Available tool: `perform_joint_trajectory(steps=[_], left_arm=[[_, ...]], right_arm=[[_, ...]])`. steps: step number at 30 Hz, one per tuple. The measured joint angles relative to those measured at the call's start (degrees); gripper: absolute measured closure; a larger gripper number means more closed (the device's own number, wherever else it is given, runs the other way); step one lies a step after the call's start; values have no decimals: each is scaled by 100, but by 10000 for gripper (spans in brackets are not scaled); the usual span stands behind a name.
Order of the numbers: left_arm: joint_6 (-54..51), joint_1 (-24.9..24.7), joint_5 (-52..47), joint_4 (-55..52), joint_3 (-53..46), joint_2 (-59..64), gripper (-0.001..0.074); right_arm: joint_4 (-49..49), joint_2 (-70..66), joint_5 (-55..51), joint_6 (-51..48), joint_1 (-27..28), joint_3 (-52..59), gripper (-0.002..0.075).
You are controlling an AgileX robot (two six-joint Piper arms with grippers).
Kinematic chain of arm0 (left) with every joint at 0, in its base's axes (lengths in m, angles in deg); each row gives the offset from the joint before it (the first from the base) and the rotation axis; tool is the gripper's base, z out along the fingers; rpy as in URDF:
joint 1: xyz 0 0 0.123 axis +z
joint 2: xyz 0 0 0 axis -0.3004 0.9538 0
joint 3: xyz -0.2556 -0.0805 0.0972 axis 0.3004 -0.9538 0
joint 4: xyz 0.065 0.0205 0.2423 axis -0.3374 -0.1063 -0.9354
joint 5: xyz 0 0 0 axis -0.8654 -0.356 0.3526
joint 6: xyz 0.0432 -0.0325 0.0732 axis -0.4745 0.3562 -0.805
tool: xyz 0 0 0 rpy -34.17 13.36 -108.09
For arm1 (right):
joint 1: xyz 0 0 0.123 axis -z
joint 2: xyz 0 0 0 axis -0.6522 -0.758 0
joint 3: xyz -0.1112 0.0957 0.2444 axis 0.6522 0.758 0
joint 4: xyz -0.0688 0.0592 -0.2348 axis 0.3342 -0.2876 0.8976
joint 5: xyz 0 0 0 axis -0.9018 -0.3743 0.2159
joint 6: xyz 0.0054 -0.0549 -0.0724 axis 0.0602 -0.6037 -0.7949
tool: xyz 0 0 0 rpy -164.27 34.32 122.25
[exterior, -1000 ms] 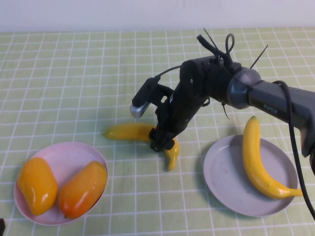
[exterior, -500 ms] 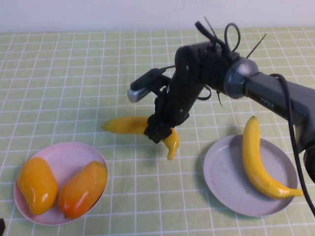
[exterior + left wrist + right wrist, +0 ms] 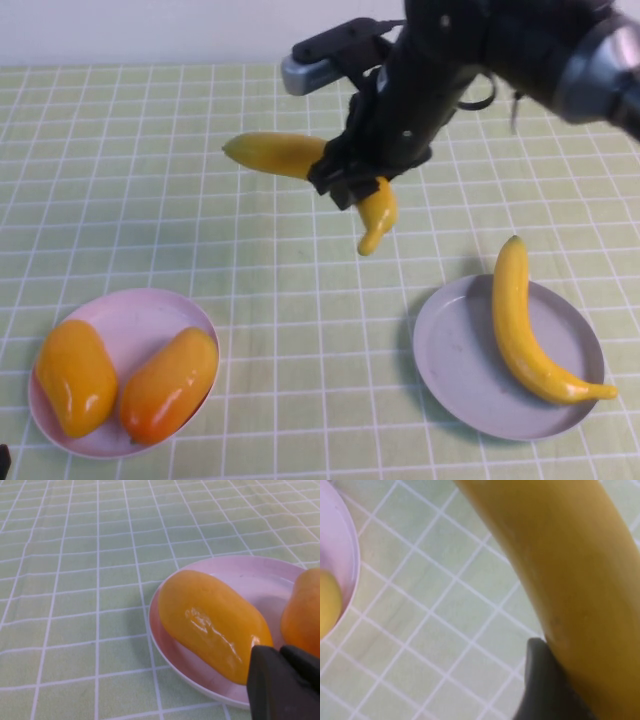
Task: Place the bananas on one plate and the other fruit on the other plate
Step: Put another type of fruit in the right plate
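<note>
Next, I release the yellow banana, now held high above the table's middle, from my right gripper on the bare part of the grey-blue plate (image 3: 475, 355), beside the other banana.
My right gripper (image 3: 345, 180) is shut on a yellow banana (image 3: 275, 153) and holds it well above the table's middle. That banana (image 3: 570, 570) fills the right wrist view, pressed against one dark finger (image 3: 545, 685). A second banana (image 3: 525, 325) lies on the grey-blue plate (image 3: 455, 360) at the right. Two orange mango-like fruits (image 3: 75, 375) (image 3: 168, 385) rest on the pink plate (image 3: 150, 315) at the front left. My left gripper (image 3: 282, 682) hangs shut just beside the pink plate (image 3: 260, 575) and its fruit (image 3: 212, 622).
A green-and-white checked cloth (image 3: 150, 200) covers the whole table. A pale wall runs along the far edge (image 3: 150, 30).
The right gripper closed on the banana and lifted it off the cloth, rising and moving toward the far side. The left gripper has stayed still.
</note>
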Motion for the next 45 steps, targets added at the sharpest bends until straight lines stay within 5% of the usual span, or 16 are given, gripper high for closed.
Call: perform_joint_trajectory(steps=[22,45], left_arm=[[0,0,0,0,0,0,733],[0,0,0,0,0,0,733]], right_arm=[[58,2148,1040,2121,371,4876,412],[-23,2148,1341,2603,374,5337,388]])
